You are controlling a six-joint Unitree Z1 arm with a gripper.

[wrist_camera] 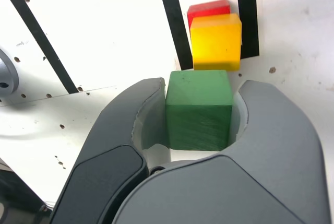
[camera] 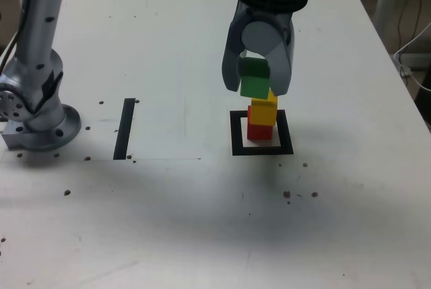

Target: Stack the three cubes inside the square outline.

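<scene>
My gripper needs to release the green cube on top of the yellow cube point(camera: 264, 99) point(wrist_camera: 216, 46), straight above the red cube.
The red cube point(camera: 260, 131) point(wrist_camera: 209, 9) rests inside the black-bordered square outline point(camera: 237, 134) point(wrist_camera: 172, 25). On top of it sits the yellow cube point(camera: 263, 109) point(wrist_camera: 216, 40). My gripper point(camera: 258, 77) point(wrist_camera: 199, 110) is shut on the green cube point(camera: 254, 79) point(wrist_camera: 198, 110), which hangs just above the yellow cube and a little toward the exterior view's left of it. I cannot tell whether green touches yellow.
A straight black strip point(camera: 124, 129) point(wrist_camera: 43, 41) lies on the white table point(camera: 168, 53), left of the outline in the exterior view. The arm's grey base point(camera: 37, 107) stands at the exterior view's far left. Small holes dot the tabletop.
</scene>
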